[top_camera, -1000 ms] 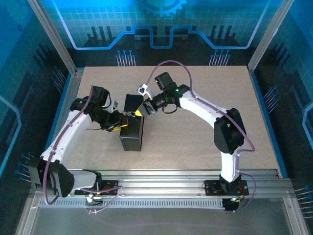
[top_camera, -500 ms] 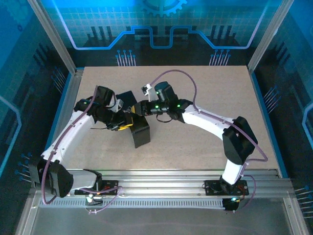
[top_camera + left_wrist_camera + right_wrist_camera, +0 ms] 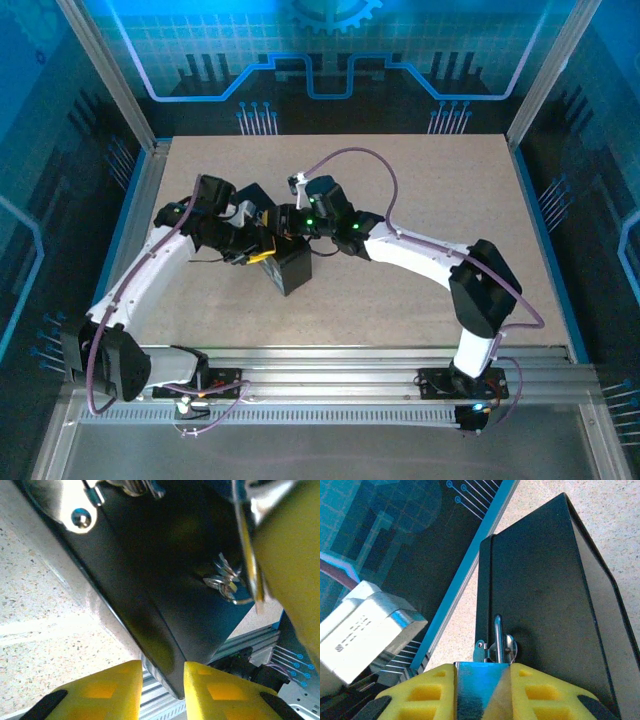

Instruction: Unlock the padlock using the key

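Observation:
My right gripper is to release the silvery padlock on the open tabletop [image 3: 441, 235], about halfway between the black box and the opposite side.
In the right wrist view my right gripper [image 3: 482, 667] is shut on the silvery padlock [image 3: 479, 692]. The padlock's shackle [image 3: 497, 632] passes through the hasp on the black box [image 3: 540, 600]. From above, that gripper [image 3: 286, 222] sits over the box's [image 3: 292, 272] middle. My left gripper [image 3: 260, 250] is against the box's left side. In the left wrist view its yellow fingers [image 3: 102, 690] stand a little apart, open, with the lower corner of the box [image 3: 165, 605] between them. The right finger touches the box and the left one is clear of it. The keys are in view, hanging by the box.
The box lies skewed on the speckled tabletop [image 3: 420, 180], left of centre. A silvery fitting [image 3: 75, 515] with a screw sits on the box's edge. Aluminium rails [image 3: 330, 365] run along the near edge and blue-lit walls [image 3: 60, 150] close in the sides.
The right arm has swung left and nearer with the padlock. The box has turned and slid with it. The left fingers have narrowed around the box's corner.

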Robot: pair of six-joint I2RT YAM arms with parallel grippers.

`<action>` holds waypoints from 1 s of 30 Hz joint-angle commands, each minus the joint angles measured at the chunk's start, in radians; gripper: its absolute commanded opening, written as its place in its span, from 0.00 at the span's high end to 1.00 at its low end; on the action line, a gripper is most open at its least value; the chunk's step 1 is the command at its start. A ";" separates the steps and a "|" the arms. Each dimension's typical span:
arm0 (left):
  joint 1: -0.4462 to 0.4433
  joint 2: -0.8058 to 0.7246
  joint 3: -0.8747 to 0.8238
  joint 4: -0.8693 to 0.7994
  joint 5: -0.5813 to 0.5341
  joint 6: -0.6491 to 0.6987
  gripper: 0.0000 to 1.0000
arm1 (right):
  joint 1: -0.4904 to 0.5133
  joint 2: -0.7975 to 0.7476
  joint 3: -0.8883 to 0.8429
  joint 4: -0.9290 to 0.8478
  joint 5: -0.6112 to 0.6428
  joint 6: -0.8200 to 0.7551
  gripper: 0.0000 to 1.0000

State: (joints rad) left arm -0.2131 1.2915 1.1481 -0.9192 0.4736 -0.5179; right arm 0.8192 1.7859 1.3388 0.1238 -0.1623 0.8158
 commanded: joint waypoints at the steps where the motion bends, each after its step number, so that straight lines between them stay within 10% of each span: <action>1: 0.035 -0.045 0.015 -0.024 0.046 0.009 0.69 | -0.012 0.039 0.028 0.117 0.024 -0.007 0.99; 18: 0.215 -0.100 0.064 -0.044 0.078 -0.004 0.48 | -0.128 -0.082 -0.040 0.158 0.078 -0.034 0.98; 30: 0.257 -0.109 0.076 -0.108 -0.024 0.061 0.48 | -0.527 -0.291 -0.345 -0.089 0.147 -0.224 0.95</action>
State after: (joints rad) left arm 0.0330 1.2068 1.2041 -0.9890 0.4782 -0.4911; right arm 0.3672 1.5272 1.0554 0.1169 -0.0738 0.6601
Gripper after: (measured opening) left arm 0.524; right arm 0.236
